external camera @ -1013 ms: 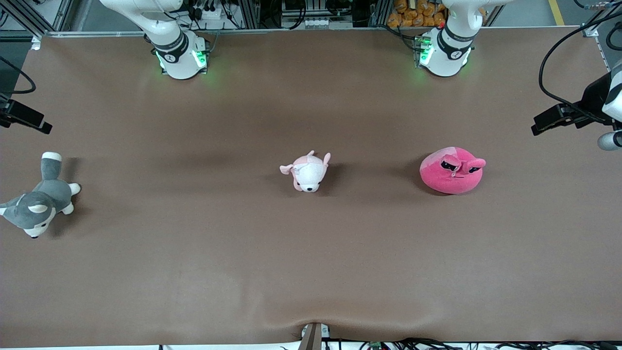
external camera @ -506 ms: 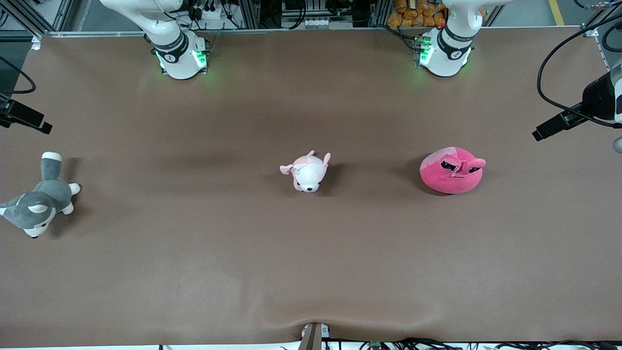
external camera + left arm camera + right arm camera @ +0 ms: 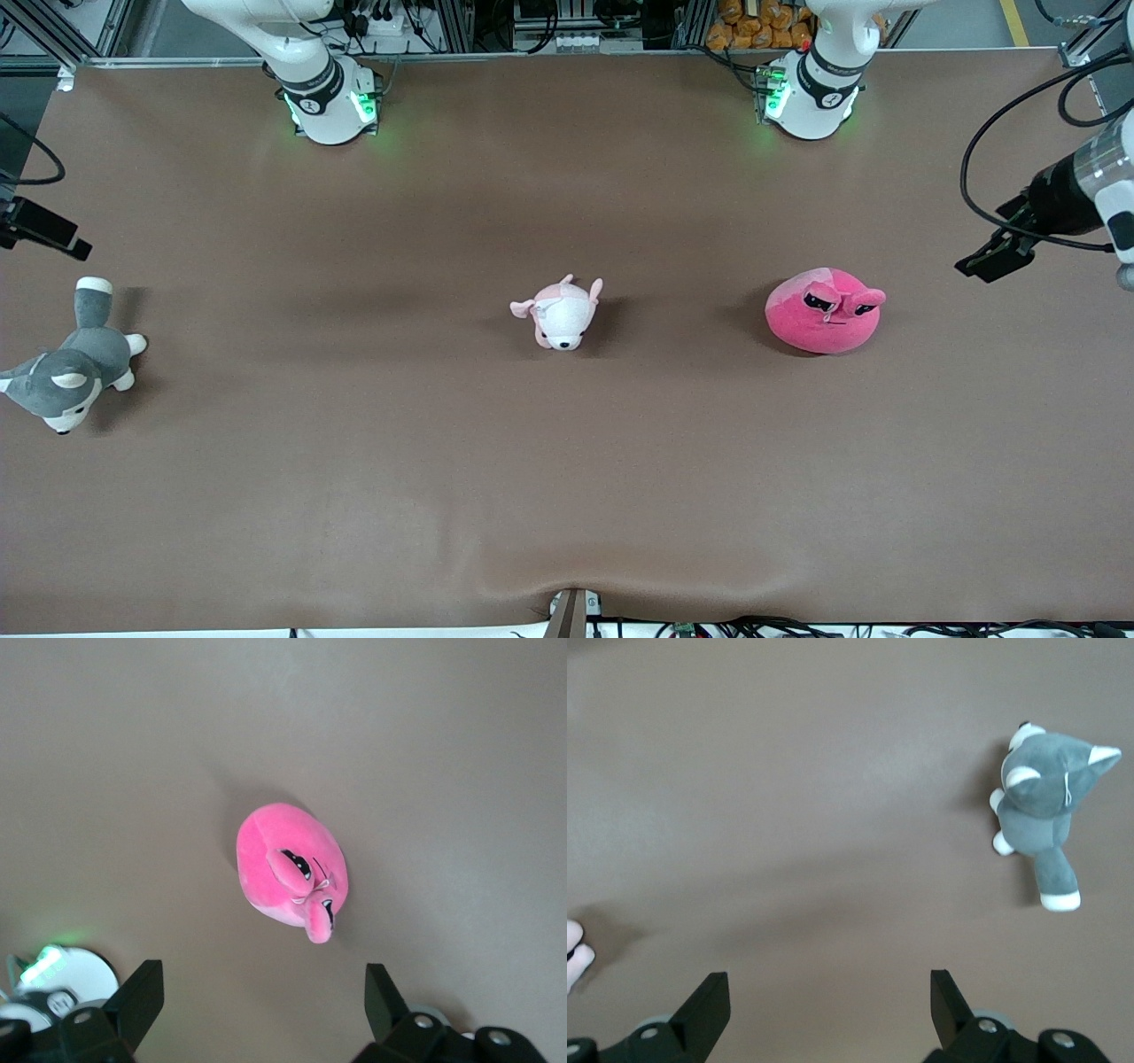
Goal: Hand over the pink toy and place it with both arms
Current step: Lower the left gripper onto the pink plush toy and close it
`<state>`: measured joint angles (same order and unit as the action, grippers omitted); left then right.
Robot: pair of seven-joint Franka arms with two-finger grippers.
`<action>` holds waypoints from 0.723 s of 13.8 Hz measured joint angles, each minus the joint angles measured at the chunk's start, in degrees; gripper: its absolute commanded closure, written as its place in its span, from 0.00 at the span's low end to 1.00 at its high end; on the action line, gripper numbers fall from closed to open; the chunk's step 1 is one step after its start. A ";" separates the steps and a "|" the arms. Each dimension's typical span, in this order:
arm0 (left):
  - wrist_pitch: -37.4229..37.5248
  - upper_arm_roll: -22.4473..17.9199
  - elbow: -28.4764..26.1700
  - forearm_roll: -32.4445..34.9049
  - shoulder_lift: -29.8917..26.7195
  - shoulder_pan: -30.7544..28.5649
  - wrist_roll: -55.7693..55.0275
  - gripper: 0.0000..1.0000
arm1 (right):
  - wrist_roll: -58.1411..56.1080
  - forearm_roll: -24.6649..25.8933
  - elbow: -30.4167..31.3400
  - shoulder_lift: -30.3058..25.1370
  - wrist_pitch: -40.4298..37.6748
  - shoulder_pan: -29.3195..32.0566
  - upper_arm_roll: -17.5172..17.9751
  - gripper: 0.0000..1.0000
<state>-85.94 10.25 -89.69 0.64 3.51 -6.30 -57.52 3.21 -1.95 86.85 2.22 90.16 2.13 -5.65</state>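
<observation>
My left gripper is to go next to the ear flap point(image 3: 868, 301) point(image 3: 319, 919) nearest to it on the pink toy and close there.
The pink toy point(image 3: 824, 312), a round hot-pink plush with ear flaps and dark eye patches, lies on the brown table toward the left arm's end. It also shows in the left wrist view point(image 3: 288, 873). My left gripper point(image 3: 985, 259) hangs over the table's edge at the left arm's end, apart from the toy. It is open and empty in its wrist view point(image 3: 263, 981). My right gripper point(image 3: 42, 233) hangs over the right arm's end of the table, open and empty point(image 3: 830, 988).
A pale pink-and-white plush point(image 3: 560, 314) lies at the table's middle. A grey-and-white husky plush point(image 3: 69, 365) lies at the right arm's end, also seen in the right wrist view point(image 3: 1045, 806). The arm bases point(image 3: 328, 97) stand along the table's edge farthest from the front camera.
My left gripper has turned almost in place over the table's end and still points downward. My right gripper has shifted slightly. The toys have not moved.
</observation>
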 measured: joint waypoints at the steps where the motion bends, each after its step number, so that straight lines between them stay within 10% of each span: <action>1: -0.70 -0.01 -1.10 -0.97 0.08 -0.02 -3.35 0.00 | 0.00 0.00 0.01 0.52 1.32 0.03 -0.05 0.00; 10: -13.39 -0.12 -17.97 -11.13 2.41 -2.92 -21.38 0.00 | 0.00 0.04 0.02 3.65 9.90 0.87 -0.36 0.00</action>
<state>-99.33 10.13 -107.66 -10.50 5.92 -9.22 -78.90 3.21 -1.91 86.87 5.87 100.06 3.00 -6.01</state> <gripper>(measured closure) 0.000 0.000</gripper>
